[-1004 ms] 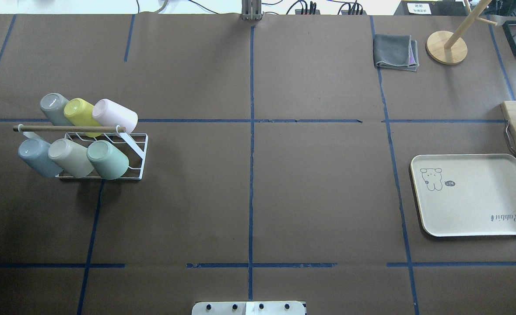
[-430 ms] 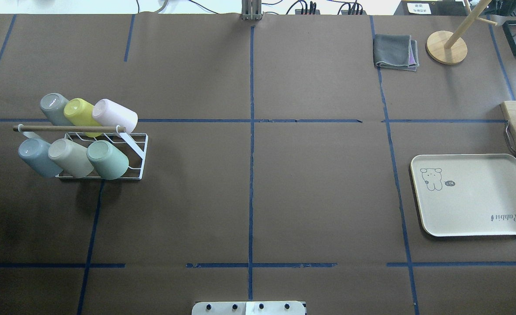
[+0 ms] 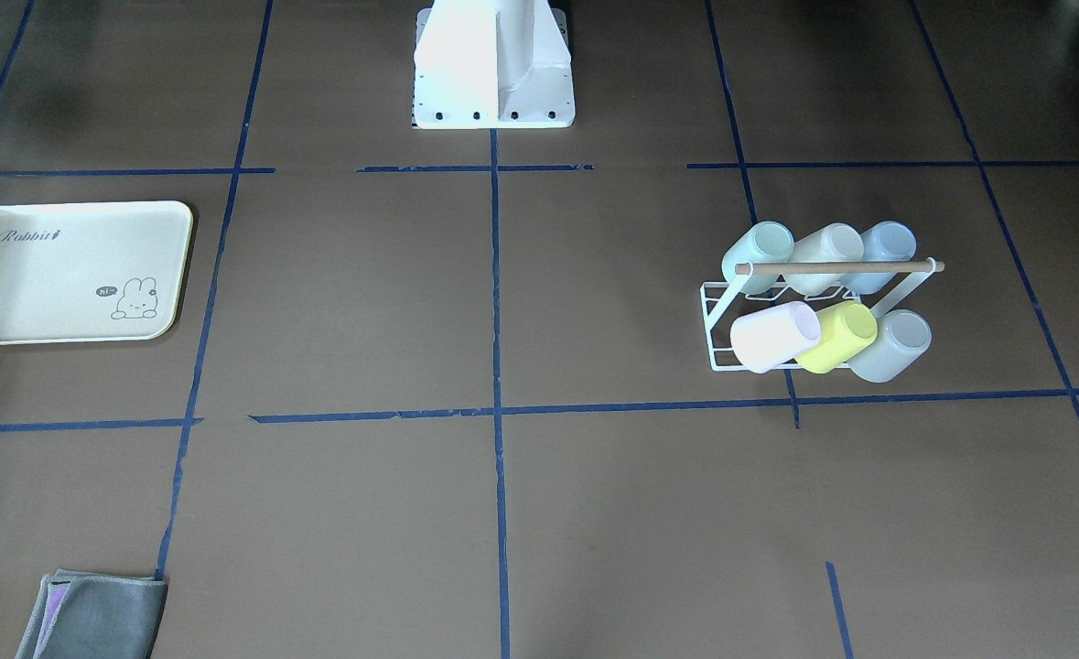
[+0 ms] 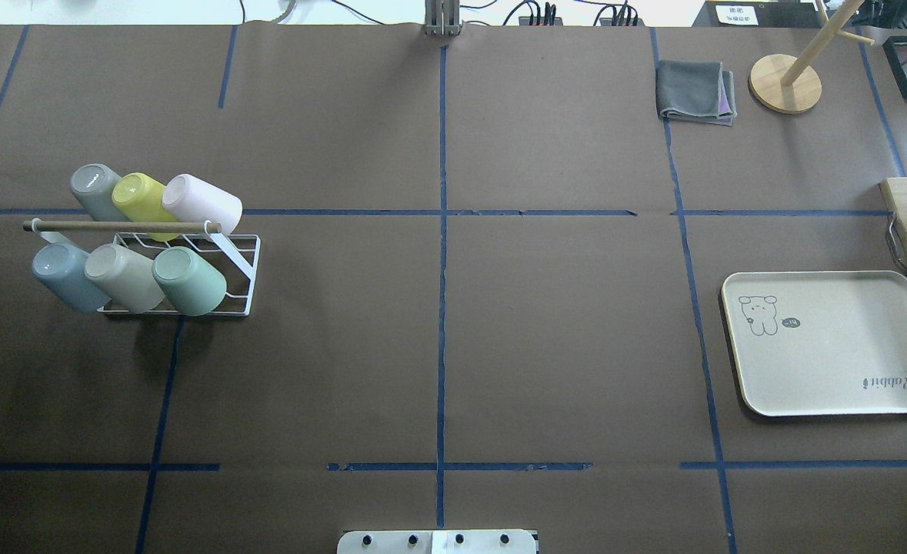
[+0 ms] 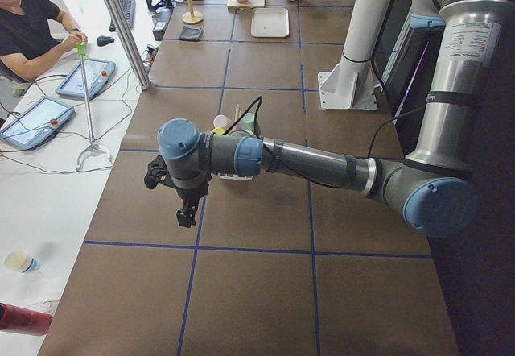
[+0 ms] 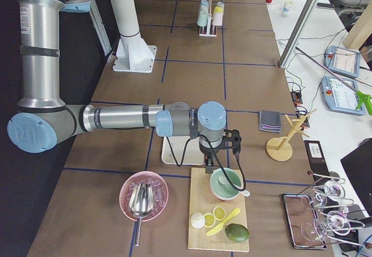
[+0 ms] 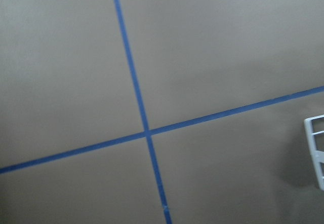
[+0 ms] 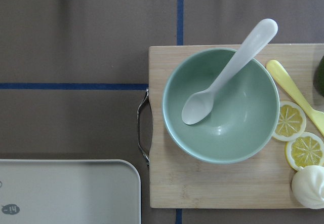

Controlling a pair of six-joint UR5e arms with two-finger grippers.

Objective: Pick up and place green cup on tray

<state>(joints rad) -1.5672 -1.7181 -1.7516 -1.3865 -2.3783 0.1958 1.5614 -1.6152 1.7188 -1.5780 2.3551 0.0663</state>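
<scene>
Next, I need to close my right gripper on the cream tray's short edge facing the cutting board.
The green cup [image 4: 189,281] lies tilted on a white wire rack [image 4: 244,271] at the table's left, rightmost in the near row; it also shows in the front view [image 3: 757,256]. The cream tray [image 4: 830,362] with the rabbit drawing sits empty at the right, and its corner shows in the right wrist view [image 8: 66,191]. My left gripper [image 5: 185,217] shows only in the exterior left view, hanging above the table near the rack. My right gripper [image 6: 209,165] shows only in the exterior right view, above the cutting board. I cannot tell if either is open.
The rack also holds yellow [image 4: 141,198], pink, grey, beige and blue cups under a wooden bar. A cutting board [image 8: 202,193] beside the tray holds a green bowl [image 8: 238,127] with a spoon, and lemon slices. A grey cloth [image 4: 695,91] and a wooden stand [image 4: 785,83] sit far right.
</scene>
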